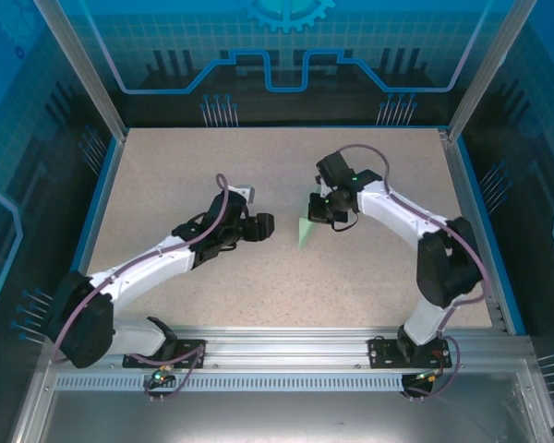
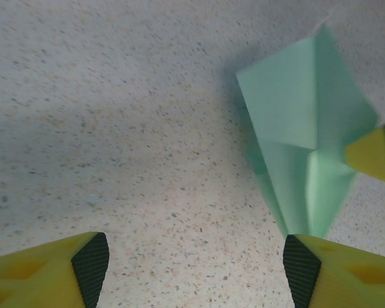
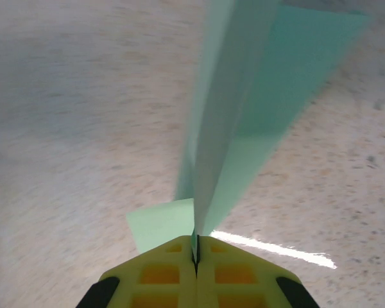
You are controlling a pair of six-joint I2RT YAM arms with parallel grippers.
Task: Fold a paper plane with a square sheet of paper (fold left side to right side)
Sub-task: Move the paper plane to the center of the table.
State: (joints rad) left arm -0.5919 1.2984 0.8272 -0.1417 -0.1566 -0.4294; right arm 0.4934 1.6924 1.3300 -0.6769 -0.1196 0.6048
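Observation:
The paper plane slants while my right gripper holds its side edge, so next I open and pinch its centre crease [image 2: 316, 90] nearer the nose before I lay it flat.
The pale mint-green paper plane [image 1: 304, 231] is a narrow folded dart near the table's middle. My right gripper [image 1: 319, 214] is shut on its edge; in the right wrist view the paper plane [image 3: 244, 115] rises edge-on from between the closed yellow fingers [image 3: 173, 273], with one flap spread to the left. My left gripper [image 1: 266, 225] stands open just left of the plane, apart from it. In the left wrist view the paper plane [image 2: 305, 135] shows its centre crease, its tip near my right-hand fingertip [image 2: 308, 266], and a yellow finger of the other gripper [image 2: 372, 154] pinches its right edge.
The speckled beige table [image 1: 166, 185] has a blue raised rim [image 1: 100, 198] on the left, back and right. An aluminium rail [image 1: 286, 355] with both arm bases runs along the near edge.

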